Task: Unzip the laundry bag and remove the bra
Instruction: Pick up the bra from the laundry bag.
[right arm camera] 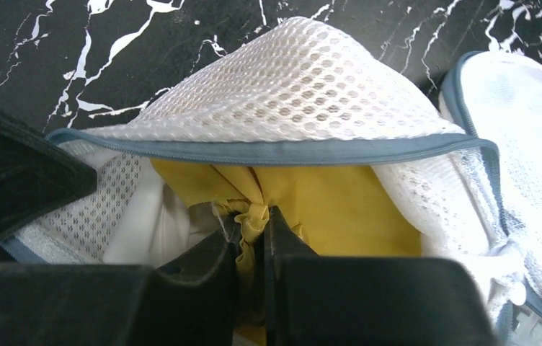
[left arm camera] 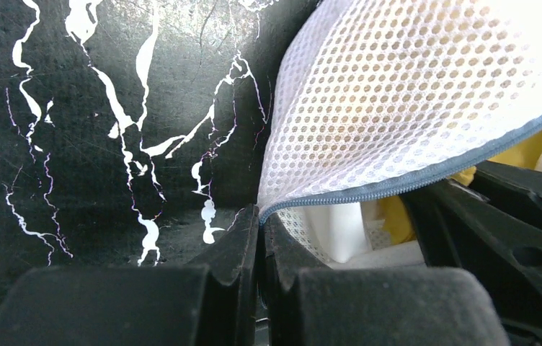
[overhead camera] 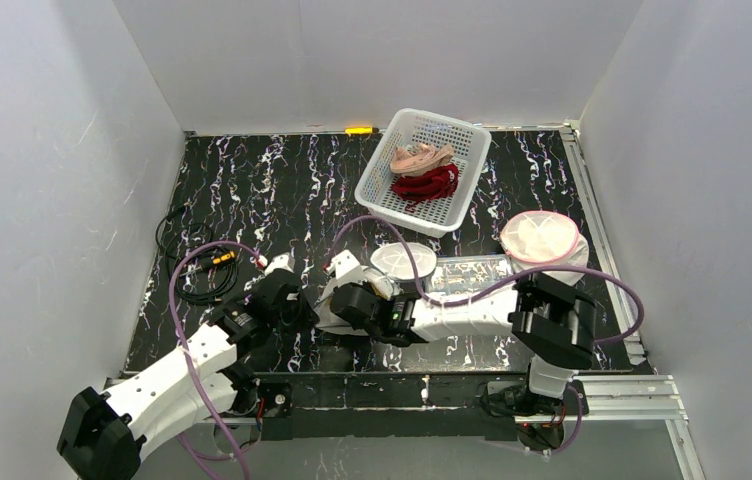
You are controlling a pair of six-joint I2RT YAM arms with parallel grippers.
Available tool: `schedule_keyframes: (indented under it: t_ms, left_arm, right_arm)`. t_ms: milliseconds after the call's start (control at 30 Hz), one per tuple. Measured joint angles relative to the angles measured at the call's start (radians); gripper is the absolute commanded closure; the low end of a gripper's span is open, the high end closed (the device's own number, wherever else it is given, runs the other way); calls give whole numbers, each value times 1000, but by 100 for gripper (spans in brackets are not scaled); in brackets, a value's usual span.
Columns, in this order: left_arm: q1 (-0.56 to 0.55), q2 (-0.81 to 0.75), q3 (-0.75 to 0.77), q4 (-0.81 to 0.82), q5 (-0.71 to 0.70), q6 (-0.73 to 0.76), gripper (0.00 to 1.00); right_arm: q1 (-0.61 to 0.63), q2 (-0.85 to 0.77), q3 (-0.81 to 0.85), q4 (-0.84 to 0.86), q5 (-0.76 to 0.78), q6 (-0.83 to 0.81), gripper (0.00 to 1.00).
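The yellow bra is pinched by my right gripper at only a thin, twisted piece, so I should open and grab a fuller fold [right arm camera: 233, 184] before I pull the bra out.
The white mesh laundry bag [left arm camera: 398, 94] lies between the two arms with its grey-blue zipper [left arm camera: 412, 180] undone and its mouth gaping. My left gripper [left arm camera: 261, 216] is shut on the bag's zipper edge at the corner and holds the upper side up. In the right wrist view the bag [right arm camera: 290, 79] arches over a yellow bra [right arm camera: 340, 202] inside it. My right gripper [right arm camera: 254, 216] reaches into the opening and is shut on a bunched fold of that yellow fabric. From the top view both grippers [overhead camera: 302, 305] [overhead camera: 350, 305] meet at the bag near the table's front.
A white basket [overhead camera: 407, 215] at the back holds a pink and a red garment. A round pink-rimmed mesh bag [overhead camera: 540, 238] and the held bag's flat white open lid [overhead camera: 402, 260] lie behind the right arm. Black cables [overhead camera: 192, 260] lie at the left.
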Motion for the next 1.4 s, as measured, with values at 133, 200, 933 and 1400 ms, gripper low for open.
schedule_keyframes:
  t_ms: [133,200,933,1400]
  left_arm:
    - [0,12,-1,13,0,-3,100]
    - [0,24,-2,21,0,-5,100]
    - [0,72,32,53,50,9,100]
    - [0,72,32,82,97,28,100]
  right_arm:
    - [-2,-58,-54,12,2,23,97]
    - [-6,-87,-82,24,-2,31,99]
    - [-63,-348,-315,201,-184,91,52]
    - [-42,-343,-198,63,-132,77,12]
